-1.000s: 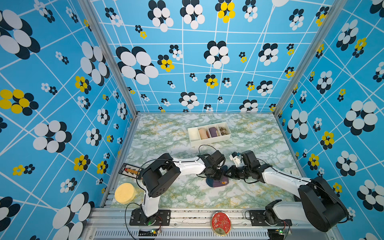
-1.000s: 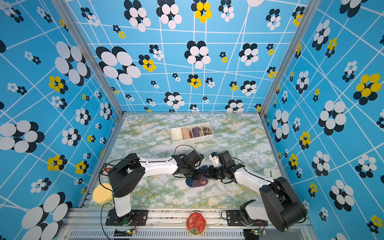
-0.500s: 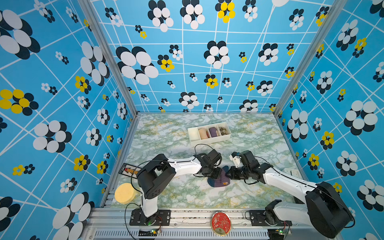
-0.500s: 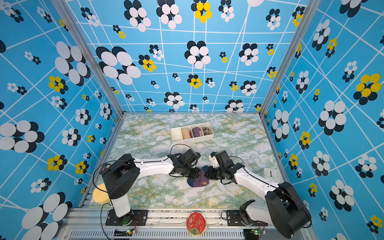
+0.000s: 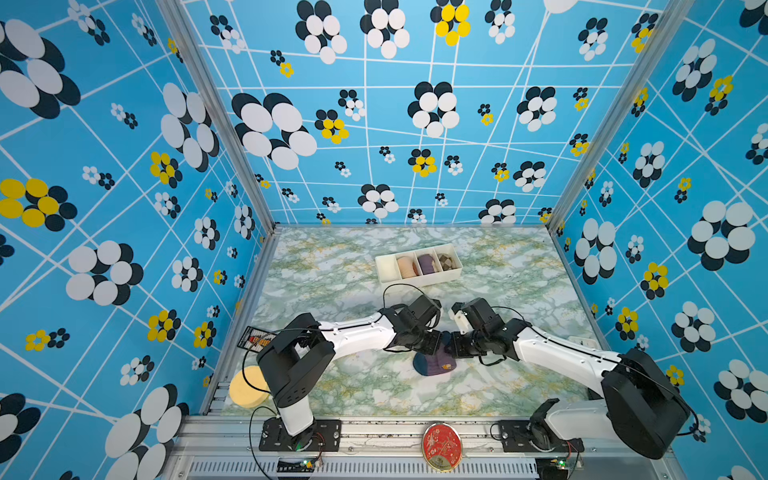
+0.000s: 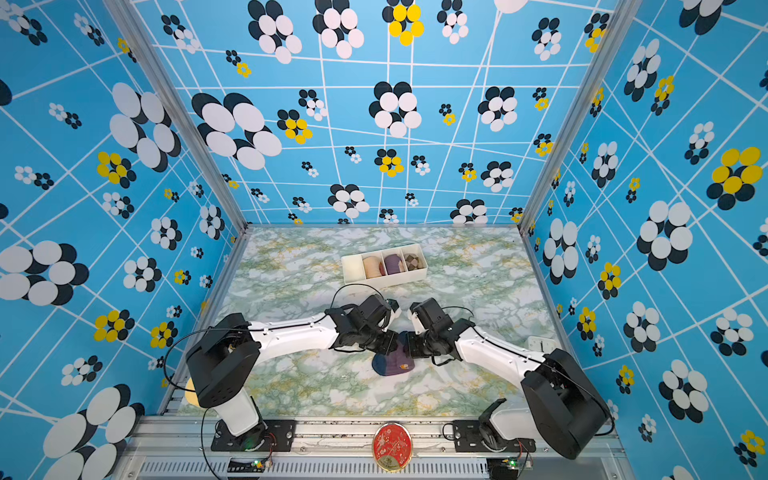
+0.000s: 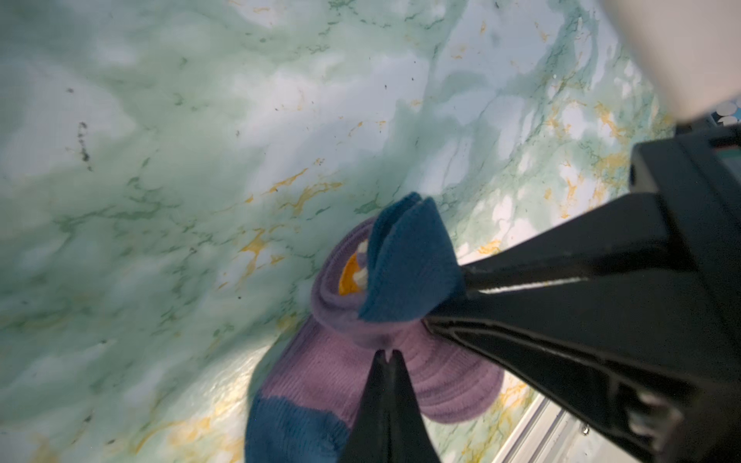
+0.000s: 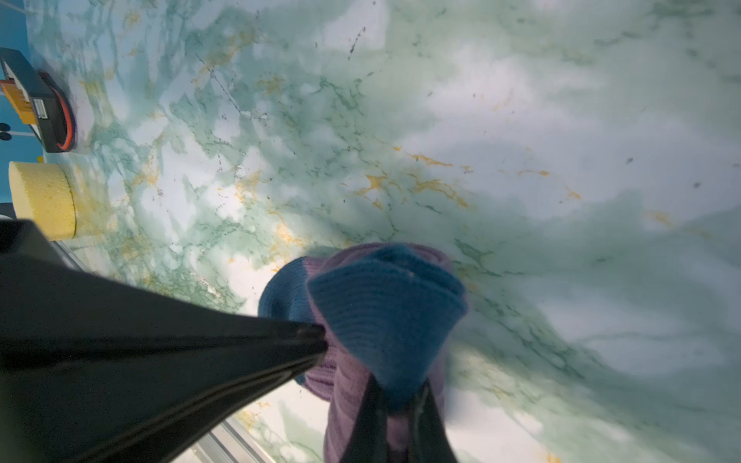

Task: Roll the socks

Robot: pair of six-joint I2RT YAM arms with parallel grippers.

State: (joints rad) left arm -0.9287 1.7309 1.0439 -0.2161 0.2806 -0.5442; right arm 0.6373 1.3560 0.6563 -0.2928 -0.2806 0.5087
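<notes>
My right gripper should open, back off and take the purple rolled part (image 7: 355, 324) before rolling on, because it pinches only the raised teal-blue fold of the socks.
The socks (image 5: 434, 362) (image 6: 392, 362) lie near the front middle of the marble table, purple ribbed knit with dark teal-blue ends and a bit of orange showing. Both grippers meet over their far edge. My right gripper (image 8: 397, 401) is shut on a raised teal-blue fold of the socks (image 8: 385, 304); the left wrist view shows it pinching that fold (image 7: 409, 264). My left gripper (image 7: 387, 353) is shut, nothing between its tips, which press against the purple fabric (image 7: 320, 377). In both top views the wrists hide the grip points.
A white divided tray (image 5: 387, 268) stands behind the arms, holding a peach roll (image 5: 407, 266), a purple roll (image 5: 426, 264) and a brown checked roll (image 5: 446, 262). A yellow sponge (image 5: 245, 388) and a black card (image 5: 257, 340) sit at the front left.
Both arms have shifted a little while their grippers stay together at the socks. The socks' far end now stands bunched up between the two grippers.
</notes>
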